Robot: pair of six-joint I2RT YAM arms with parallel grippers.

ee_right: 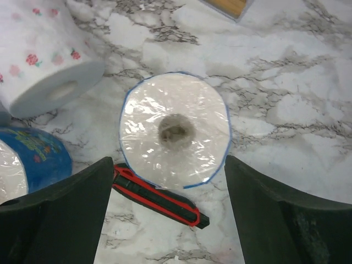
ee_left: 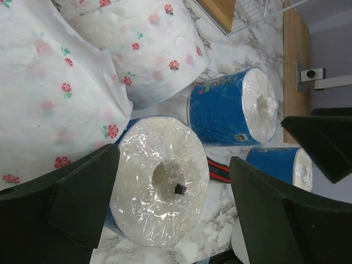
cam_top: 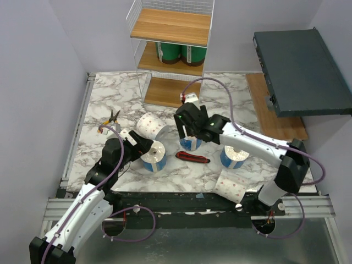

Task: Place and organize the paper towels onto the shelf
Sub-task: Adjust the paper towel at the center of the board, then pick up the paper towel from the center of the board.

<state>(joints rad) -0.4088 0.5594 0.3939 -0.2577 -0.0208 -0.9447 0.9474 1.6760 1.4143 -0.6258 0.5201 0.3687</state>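
The blue roll's top fills my right gripper's whole opening, so next I move aside and pinch the blue roll between its hole and outer edge (ee_right: 212,131).
The shelf (cam_top: 171,27) stands at the back, with two green-wrapped paper towels (cam_top: 180,53) on its middle tier. My left gripper (cam_top: 144,145) is open around an upright blue-wrapped roll (ee_left: 157,179), whose clear-wrapped top shows between the fingers (ee_left: 77,201). Beside it lie a second blue roll (ee_left: 231,107) and two white dotted rolls (ee_left: 140,47). My right gripper (ee_right: 170,214) hangs open above another upright blue roll (ee_right: 175,129), not touching it. A further blue roll (cam_top: 234,158) and a white dotted roll (cam_top: 231,187) sit near the right arm.
A red-and-black utility knife (ee_right: 159,198) lies against the roll under my right gripper. Yellow-handled pliers (cam_top: 110,120) rest at the left of the marble top. A dark flat slab (cam_top: 300,71) overhangs the back right. A small white roll (cam_top: 191,98) sits by the shelf's foot.
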